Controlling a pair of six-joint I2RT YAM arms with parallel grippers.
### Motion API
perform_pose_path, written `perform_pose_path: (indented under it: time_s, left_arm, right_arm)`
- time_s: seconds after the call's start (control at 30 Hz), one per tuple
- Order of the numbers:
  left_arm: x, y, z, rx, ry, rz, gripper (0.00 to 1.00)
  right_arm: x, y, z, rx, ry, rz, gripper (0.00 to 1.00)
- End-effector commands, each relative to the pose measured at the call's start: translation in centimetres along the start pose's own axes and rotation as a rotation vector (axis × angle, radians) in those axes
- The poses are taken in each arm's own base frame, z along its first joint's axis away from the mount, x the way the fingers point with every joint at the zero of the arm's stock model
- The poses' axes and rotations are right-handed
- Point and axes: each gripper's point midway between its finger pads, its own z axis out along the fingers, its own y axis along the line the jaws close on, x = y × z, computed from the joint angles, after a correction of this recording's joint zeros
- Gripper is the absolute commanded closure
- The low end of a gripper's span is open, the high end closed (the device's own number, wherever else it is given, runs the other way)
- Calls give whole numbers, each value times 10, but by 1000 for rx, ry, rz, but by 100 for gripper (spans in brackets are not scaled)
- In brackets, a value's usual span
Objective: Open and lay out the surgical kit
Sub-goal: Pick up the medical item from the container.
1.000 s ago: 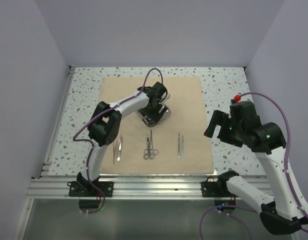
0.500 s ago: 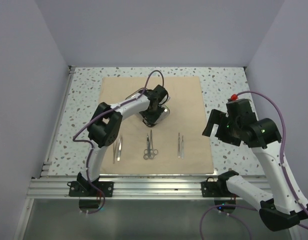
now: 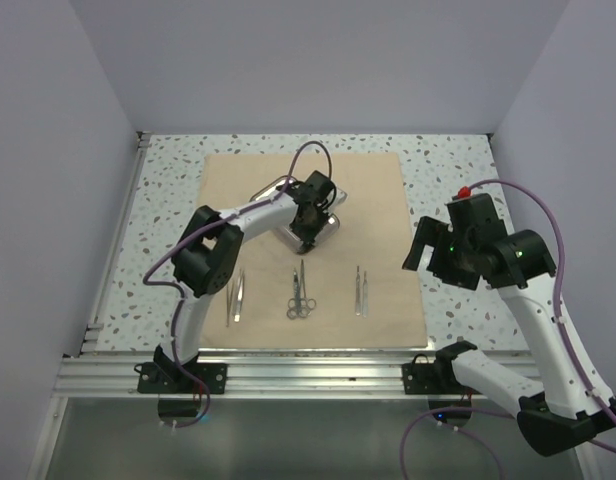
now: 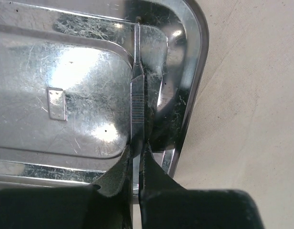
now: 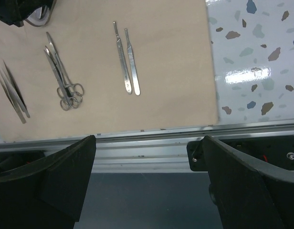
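The robot's left gripper should release the slim steel handle across the slim handles on the beige cloth [image 3: 359, 303], beyond the scissors.
The shiny steel tray [image 3: 272, 190] lies on the beige cloth wrap [image 3: 378, 195] at mid-table. My left gripper [image 3: 306, 243] reaches down at the tray's near right corner. In the left wrist view the left gripper [image 4: 135, 160] is shut on a slim steel handle [image 4: 137, 81] that lies along the tray [image 4: 66, 95] by its right wall. Nearer the front, laid in a row on the cloth, are tweezers [image 3: 234, 298], scissors and forceps [image 3: 300, 292] and two slim handles [image 3: 360, 290]. My right gripper [image 3: 428, 250] hovers open off the cloth's right edge, holding nothing.
The right wrist view looks down on the cloth's front edge, the tweezers [image 5: 13, 90], the scissors [image 5: 63, 78], the two handles [image 5: 128, 59] and the aluminium rail [image 5: 147, 143]. Speckled tabletop [image 3: 168, 200] surrounds the cloth. Walls enclose left, back and right.
The left gripper's jaws have closed onto the slim handle in the tray, and its wrist shifted slightly. The right arm has drifted a little to the left, jaws still wide.
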Motion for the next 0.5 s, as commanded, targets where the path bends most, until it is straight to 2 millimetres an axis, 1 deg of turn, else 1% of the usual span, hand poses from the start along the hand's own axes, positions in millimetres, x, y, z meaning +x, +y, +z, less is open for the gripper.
perform_pose_path:
  time_s: [0.0,0.03,0.13,0.17,0.23,0.27,0.3,0.33,0.37,0.43,0.47]
  left_arm:
    - [78,-14,57,105,225,-15,100]
    - [75,-16,55,118,217,-17,100]
    - [55,-21,44,142,172,-33,100]
    - [42,-23,38,150,144,-36,100]
    - [25,-26,24,168,108,-52,100]
    - [7,-27,16,174,66,-59,100]
    - [-3,-28,10,182,41,-63,100]
    - [-8,-30,4,193,38,-75,100]
    - [-26,-30,-6,195,-3,-81,100]
    - [-35,-32,-15,200,-6,-96,100]
    - [-47,-32,-23,199,-34,-101,100]
  right_arm:
    - [-4,5,2,-19,-12,16,3]
    - [-5,6,2,-21,-16,20,3]
    - [-5,7,3,-25,-15,22,3]
    - [-5,7,2,-27,-15,27,3]
    - [-4,7,3,-32,-15,27,3]
    - [-4,8,3,-34,-13,28,3]
    - [-4,8,2,-37,-19,31,3]
    - [-4,8,2,-40,-20,33,3]
    - [-4,8,2,-42,-20,35,3]
    - [-3,8,0,-47,-23,34,3]
    - [-3,8,0,-50,-26,35,3]
